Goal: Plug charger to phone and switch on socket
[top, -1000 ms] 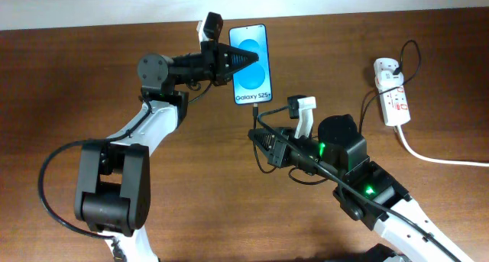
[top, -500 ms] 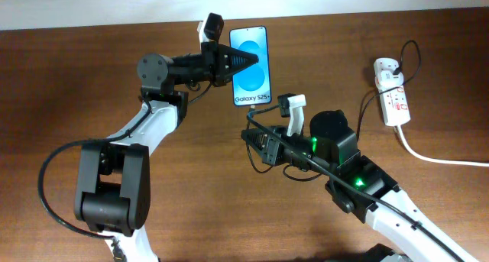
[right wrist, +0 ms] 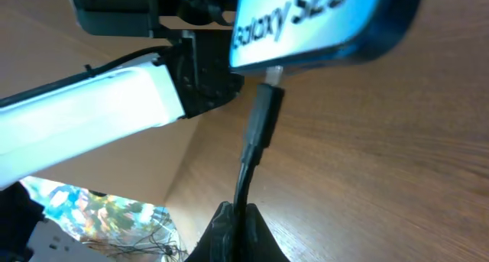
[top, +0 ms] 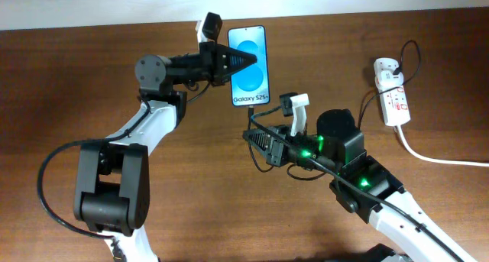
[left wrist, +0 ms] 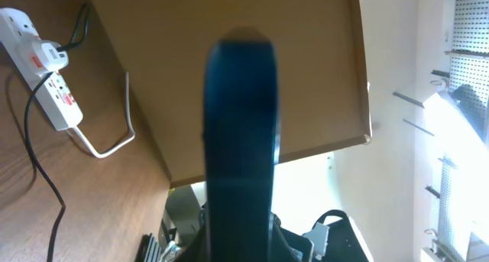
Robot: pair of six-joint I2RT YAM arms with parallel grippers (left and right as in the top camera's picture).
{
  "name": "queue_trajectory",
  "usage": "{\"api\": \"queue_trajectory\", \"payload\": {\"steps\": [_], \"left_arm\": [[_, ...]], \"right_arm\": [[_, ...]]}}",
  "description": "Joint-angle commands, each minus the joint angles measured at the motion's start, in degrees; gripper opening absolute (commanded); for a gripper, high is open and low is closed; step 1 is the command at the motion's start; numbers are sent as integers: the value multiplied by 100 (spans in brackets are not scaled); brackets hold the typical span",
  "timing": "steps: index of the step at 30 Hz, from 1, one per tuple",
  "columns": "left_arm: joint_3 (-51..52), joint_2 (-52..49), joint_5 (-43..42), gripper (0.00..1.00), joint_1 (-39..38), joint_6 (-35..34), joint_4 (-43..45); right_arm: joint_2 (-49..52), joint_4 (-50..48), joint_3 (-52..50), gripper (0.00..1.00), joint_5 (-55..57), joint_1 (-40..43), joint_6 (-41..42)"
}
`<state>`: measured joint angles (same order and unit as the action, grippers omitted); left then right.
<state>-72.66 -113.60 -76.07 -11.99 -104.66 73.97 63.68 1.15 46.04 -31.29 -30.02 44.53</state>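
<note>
The robot's right gripper holds the thin cable and the charger's metal tip shows below the phone, so the robot should take the plug's black body (right wrist: 264, 115) and push it in.
The phone (top: 250, 66), blue screen up with "Galaxy S25+" text, is held at its left edge by my left gripper (top: 238, 60), which is shut on it. In the left wrist view the phone (left wrist: 238, 132) shows edge-on as a dark bar. My right gripper (top: 256, 137) is shut on the charger, a thin black cable (right wrist: 252, 151). Its plug tip (right wrist: 273, 76) touches the phone's bottom edge (right wrist: 321, 33); how deep it sits I cannot tell. The white socket (top: 390, 91) with red switches lies at the far right, also in the left wrist view (left wrist: 46, 79).
A thick white cable (top: 439, 158) runs from the socket to the right edge. A black cable (top: 367, 109) curls from the socket toward my right arm. The table is brown wood.
My right gripper barely moved with the cable, keeping the plug tip at the phone's bottom edge. The left gripper and phone stayed nearly still.
</note>
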Motion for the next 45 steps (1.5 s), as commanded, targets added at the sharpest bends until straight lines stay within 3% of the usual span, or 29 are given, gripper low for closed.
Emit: {"api": "queue_trajectory", "payload": {"steps": [1, 6, 14, 18, 22, 29, 33, 38, 40, 42, 45], "left_arm": [[-76, 24, -761, 0, -79, -9, 98], [-76, 24, -839, 0, -79, -11, 98], [-76, 24, -638, 0, -72, -7, 96], [-76, 24, -487, 0, -72, 146, 96], [-76, 24, -323, 0, -72, 149, 96], [-76, 24, -341, 0, -72, 146, 96], [-76, 24, -474, 0, -72, 149, 96], [-76, 26, -625, 0, -155, 149, 98], [-76, 24, -697, 0, -238, 146, 98], [-76, 24, -708, 0, -289, 146, 98], [-76, 24, -708, 0, -286, 146, 98]], "right_arm": [[-118, -227, 107, 5, 651, 203, -197], [-118, -225, 116, 9, 903, 203, -234], [-291, 614, 225, 49, 883, 190, -540], [-761, 1596, 614, 56, 990, 175, -870], [-1045, 2116, 798, 59, 2380, -551, -874], [44, 2057, 885, 55, 5530, -2238, -804], [476, 2048, 1204, 40, 5604, -2249, -769], [605, 1845, 1344, 28, 5641, -2240, -769], [623, 1790, 1344, 15, 5643, -2240, -769], [623, 1794, 1344, 14, 5633, -2243, -769], [623, 1825, 1344, 23, 5265, -2243, -769]]}}
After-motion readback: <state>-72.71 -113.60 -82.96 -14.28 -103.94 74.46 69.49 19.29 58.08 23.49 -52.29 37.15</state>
